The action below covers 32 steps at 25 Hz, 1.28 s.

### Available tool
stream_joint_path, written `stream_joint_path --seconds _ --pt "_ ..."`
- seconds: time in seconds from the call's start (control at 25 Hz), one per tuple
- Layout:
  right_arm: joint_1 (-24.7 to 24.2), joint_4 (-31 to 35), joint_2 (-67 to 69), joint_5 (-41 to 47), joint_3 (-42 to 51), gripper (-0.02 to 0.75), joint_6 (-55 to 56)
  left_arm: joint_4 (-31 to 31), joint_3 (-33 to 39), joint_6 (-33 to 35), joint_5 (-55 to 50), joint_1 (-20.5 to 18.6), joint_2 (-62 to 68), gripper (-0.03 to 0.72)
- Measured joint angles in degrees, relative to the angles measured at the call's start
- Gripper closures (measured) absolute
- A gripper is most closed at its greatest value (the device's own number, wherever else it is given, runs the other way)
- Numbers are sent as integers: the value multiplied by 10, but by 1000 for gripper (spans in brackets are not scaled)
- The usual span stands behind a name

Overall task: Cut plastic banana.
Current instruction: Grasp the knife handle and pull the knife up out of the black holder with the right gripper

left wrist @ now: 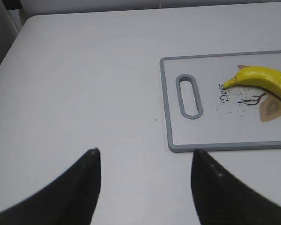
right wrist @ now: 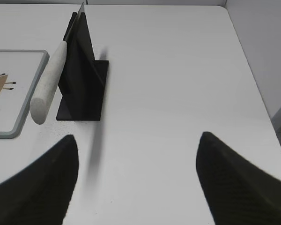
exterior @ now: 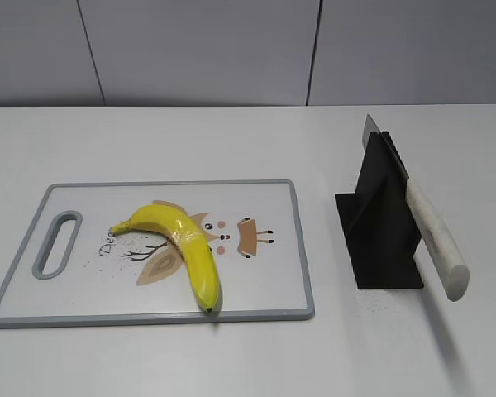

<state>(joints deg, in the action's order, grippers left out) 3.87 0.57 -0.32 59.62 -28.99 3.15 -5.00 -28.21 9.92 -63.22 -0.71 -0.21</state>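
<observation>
I move my right gripper to the middle of the knife's white handle (exterior: 431, 226) (right wrist: 52, 75) next and close it there, because the knife will cut the plastic banana.
The plastic banana (exterior: 186, 244) lies curved on the white, grey-rimmed cutting board (exterior: 256, 308), dark tip at the board's front edge. Its stem end shows in the left wrist view (left wrist: 264, 78). A knife with a white handle (exterior: 434, 238) rests in a black stand (exterior: 379, 223) to the right of the board; it also shows in the right wrist view (right wrist: 48, 82). My left gripper (left wrist: 145, 152) is open and empty above bare table left of the board. My right gripper (right wrist: 138, 138) is open and empty, in front of and to the right of the stand. Neither gripper shows in the exterior view.
The board has a slot handle (exterior: 58, 244) at its left end and a printed deer picture. The white table (exterior: 231, 141) meets a grey wall behind. The table's right edge shows in the right wrist view (right wrist: 253, 79).
</observation>
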Motion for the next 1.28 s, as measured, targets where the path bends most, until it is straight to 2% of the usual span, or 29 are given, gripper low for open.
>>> stream_joint_path --seconds 1.28 --pt "0 -6 0 0 0 147 0 0 0 0 0 0 0 96"
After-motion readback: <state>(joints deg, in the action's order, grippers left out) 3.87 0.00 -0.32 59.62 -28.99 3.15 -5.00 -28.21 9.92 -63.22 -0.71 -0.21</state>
